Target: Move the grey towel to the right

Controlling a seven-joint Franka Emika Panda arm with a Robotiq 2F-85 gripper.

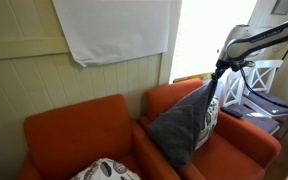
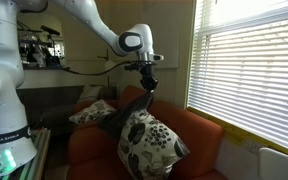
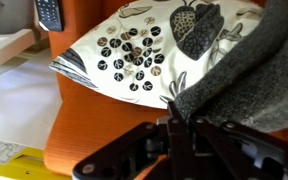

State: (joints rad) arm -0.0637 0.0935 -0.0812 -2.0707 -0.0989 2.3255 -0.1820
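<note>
Next, my gripper releases the grey towel over the white black-patterned cushion (image 1: 200, 121) (image 3: 169, 50) on one of the orange armchairs.
The grey towel (image 1: 184, 122) hangs from my gripper (image 1: 217, 78) over one of the orange armchairs, its lower part draped on the seat. In an exterior view the gripper (image 2: 147, 92) holds the towel's top corner, with the dark cloth (image 2: 117, 115) trailing down behind a patterned cushion. In the wrist view the grey towel (image 3: 249, 80) fills the right side and my gripper (image 3: 179, 125) is shut on its edge.
There are two orange armchairs (image 1: 79, 125) side by side. A white black-patterned cushion (image 2: 149, 145) lies beside the towel and shows in the wrist view (image 3: 134, 45). Another patterned cushion (image 1: 104, 171) sits at the lower edge. A window with blinds (image 2: 249, 60) is nearby.
</note>
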